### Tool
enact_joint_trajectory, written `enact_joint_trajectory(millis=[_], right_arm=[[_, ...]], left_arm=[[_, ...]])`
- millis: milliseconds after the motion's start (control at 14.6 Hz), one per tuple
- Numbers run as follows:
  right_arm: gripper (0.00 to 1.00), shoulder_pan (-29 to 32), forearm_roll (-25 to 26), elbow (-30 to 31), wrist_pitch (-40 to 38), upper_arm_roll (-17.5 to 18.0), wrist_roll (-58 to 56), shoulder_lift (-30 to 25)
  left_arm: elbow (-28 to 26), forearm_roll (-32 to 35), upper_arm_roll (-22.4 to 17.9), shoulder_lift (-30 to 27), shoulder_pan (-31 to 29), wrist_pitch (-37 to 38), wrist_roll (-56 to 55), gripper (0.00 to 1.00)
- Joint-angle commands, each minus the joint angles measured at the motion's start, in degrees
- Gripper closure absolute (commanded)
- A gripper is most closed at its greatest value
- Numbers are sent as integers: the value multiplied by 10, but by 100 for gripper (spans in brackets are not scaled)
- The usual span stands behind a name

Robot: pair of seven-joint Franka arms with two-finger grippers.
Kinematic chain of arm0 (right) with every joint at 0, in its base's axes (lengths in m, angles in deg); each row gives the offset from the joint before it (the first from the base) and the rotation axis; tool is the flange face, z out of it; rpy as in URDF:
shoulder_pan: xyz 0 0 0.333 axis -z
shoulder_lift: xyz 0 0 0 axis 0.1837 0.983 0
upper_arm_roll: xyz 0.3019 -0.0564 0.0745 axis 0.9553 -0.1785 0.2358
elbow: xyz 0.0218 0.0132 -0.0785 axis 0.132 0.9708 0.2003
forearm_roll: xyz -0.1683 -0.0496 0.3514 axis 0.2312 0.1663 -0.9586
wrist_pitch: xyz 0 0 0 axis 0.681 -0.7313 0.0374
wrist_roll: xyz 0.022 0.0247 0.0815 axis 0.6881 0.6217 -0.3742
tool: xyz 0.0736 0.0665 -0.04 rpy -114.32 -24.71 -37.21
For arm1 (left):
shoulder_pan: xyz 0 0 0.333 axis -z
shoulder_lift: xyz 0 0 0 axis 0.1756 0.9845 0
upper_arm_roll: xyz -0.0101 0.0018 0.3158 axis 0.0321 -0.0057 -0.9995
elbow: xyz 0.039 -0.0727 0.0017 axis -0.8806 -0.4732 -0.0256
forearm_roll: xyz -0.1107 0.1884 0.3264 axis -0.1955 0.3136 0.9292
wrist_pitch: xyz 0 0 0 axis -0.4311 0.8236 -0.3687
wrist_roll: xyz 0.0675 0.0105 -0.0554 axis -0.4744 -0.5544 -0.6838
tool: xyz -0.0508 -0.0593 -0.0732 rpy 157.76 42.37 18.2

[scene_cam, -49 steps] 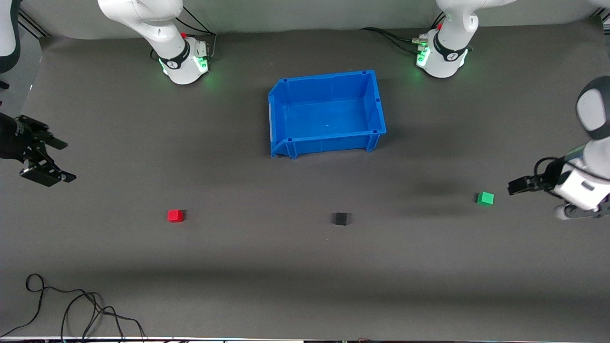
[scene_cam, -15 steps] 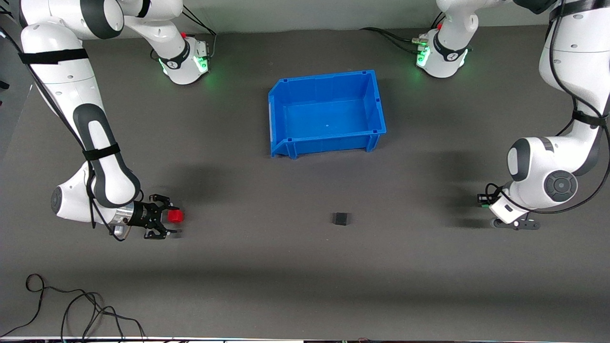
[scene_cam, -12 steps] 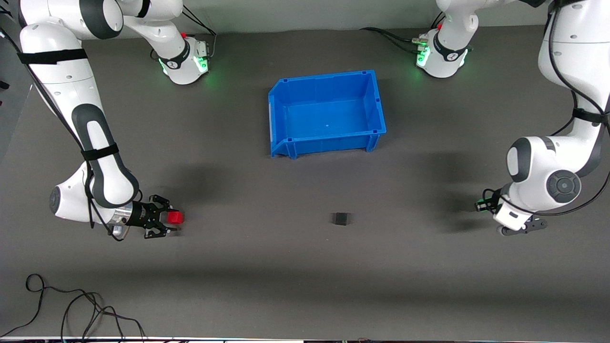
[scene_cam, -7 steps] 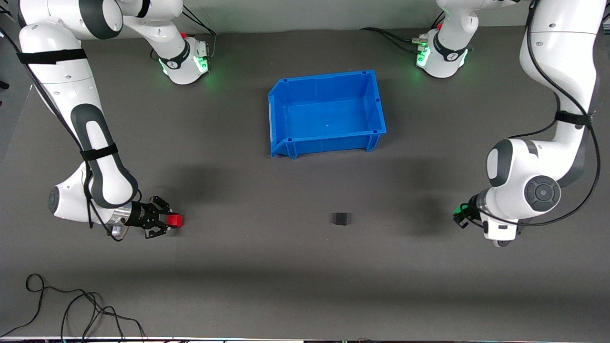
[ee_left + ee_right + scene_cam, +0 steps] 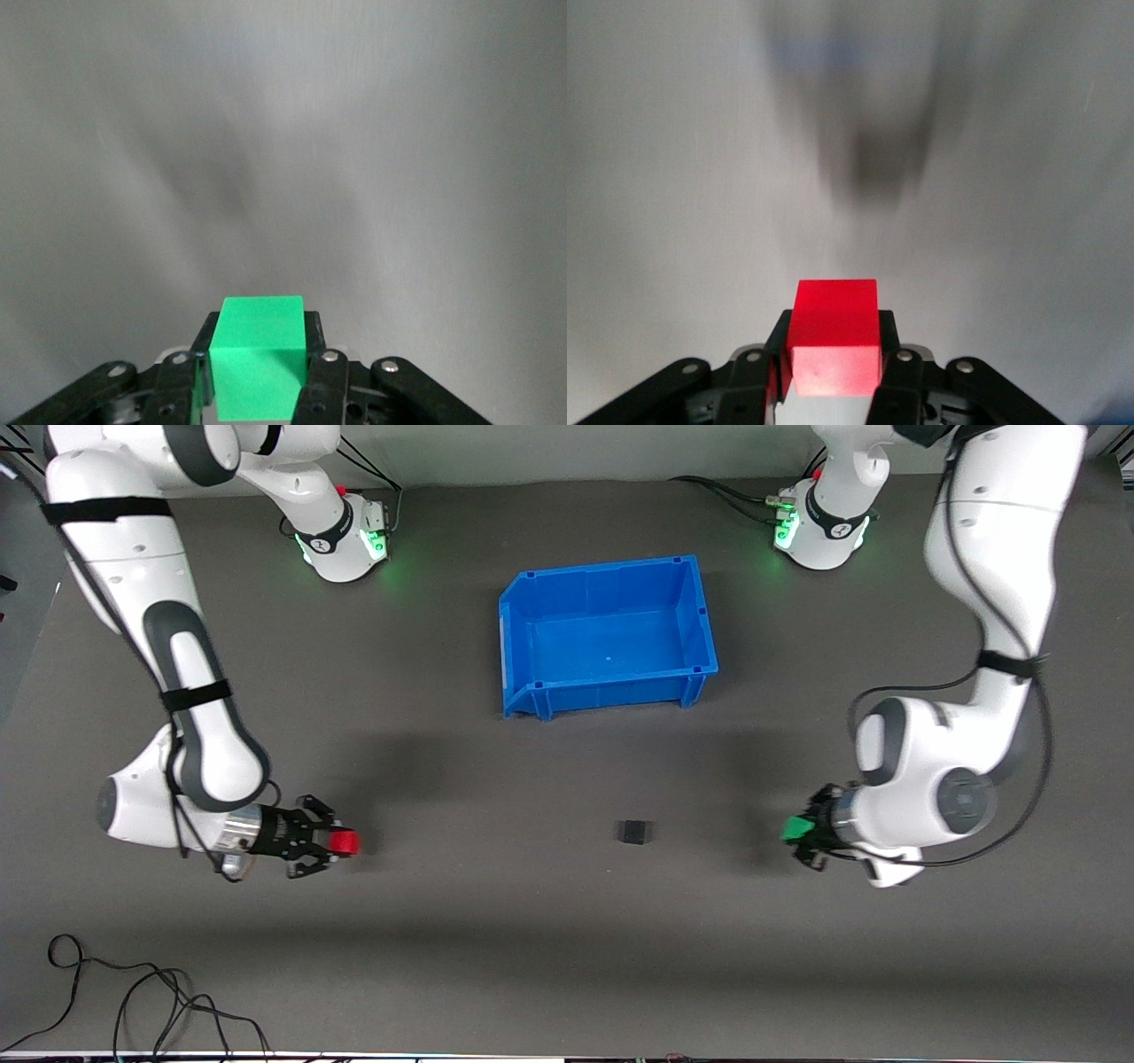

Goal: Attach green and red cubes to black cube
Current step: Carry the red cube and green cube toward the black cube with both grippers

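Observation:
It's too early for my left gripper to let go of the green cube; it first needs to bring the cube against the side of the black cube [image 5: 658, 833] facing that gripper.
The black cube [image 5: 633, 832] sits on the dark table mat between the two grippers, nearer the front camera than the blue bin. My left gripper [image 5: 802, 833] is shut on the green cube [image 5: 796, 829] and holds it low, toward the left arm's end of the table; the left wrist view shows the green cube [image 5: 259, 367] clamped between the fingers [image 5: 314, 372]. My right gripper [image 5: 341, 844] is shut on the red cube [image 5: 344, 842], toward the right arm's end; the right wrist view shows the red cube [image 5: 834, 335] between the fingers [image 5: 890, 367].
An empty blue bin [image 5: 523, 646] stands in the middle of the table, farther from the front camera than the cubes. A black cable [image 5: 133, 996] loops on the table near the front edge at the right arm's end.
Both grippers closed on their cubes. The left gripper has carried the green cube toward the black cube. The right gripper has shifted the red cube a little toward the black cube.

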Motion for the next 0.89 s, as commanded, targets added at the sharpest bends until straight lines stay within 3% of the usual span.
enact_joint_trajectory(millis=[0,342,547,820], right_arm=[[82,-69,-8,-28,2,-8,83,0],[84,-172,-6,-85,82,-9,241,40],[84,-220,-3,-136,116,-9,324,84],[83,-261,-1,-183,139,-10,391,131]], left_arm=[[32,-4,-10,27,52,4,-105,100],[31,-1,-12,61,132,-62,-274,100],[32,1,-12,79,145,-131,-284,100],[32,15,-12,83,142,-141,-279,100]])
